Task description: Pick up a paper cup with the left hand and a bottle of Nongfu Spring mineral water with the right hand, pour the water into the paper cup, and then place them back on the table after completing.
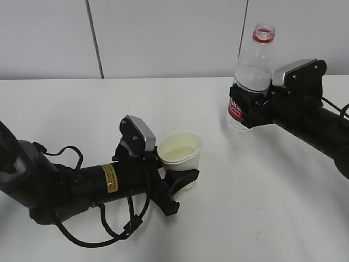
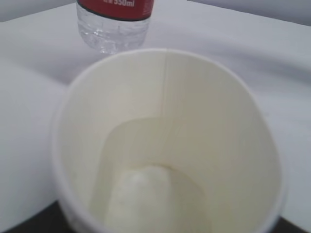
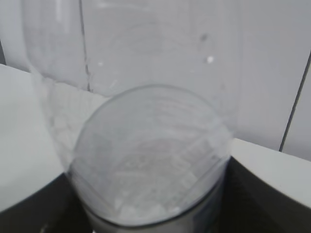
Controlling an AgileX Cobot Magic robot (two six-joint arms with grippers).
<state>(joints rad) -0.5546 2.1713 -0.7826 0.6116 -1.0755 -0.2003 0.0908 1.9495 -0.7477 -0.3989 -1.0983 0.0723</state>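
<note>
I will use my left gripper to set the white paper cup free on the bare table (image 1: 100,131) below the wall seam behind my left arm.
My left hand's gripper (image 1: 182,173) is shut on the white paper cup (image 1: 181,151), which stands upright at the middle of the table (image 1: 71,109). Its base is at or just above the surface. In the left wrist view the cup (image 2: 165,131) fills the frame, and a pale level surface like clear liquid shows low inside. My right hand's gripper (image 1: 246,106) is shut on the lower body of the clear, red-labelled bottle (image 1: 254,63). It is held upright above the table at the back right, uncapped and mostly empty. The bottle (image 3: 150,145) sits between dark fingers (image 3: 265,199) in the right wrist view.
A grey panelled wall (image 1: 163,33) runs behind the table's far edge. The left arm's black cables (image 1: 109,229) loop over the tabletop near the front. Bare white table lies between the cup and the bottle.
</note>
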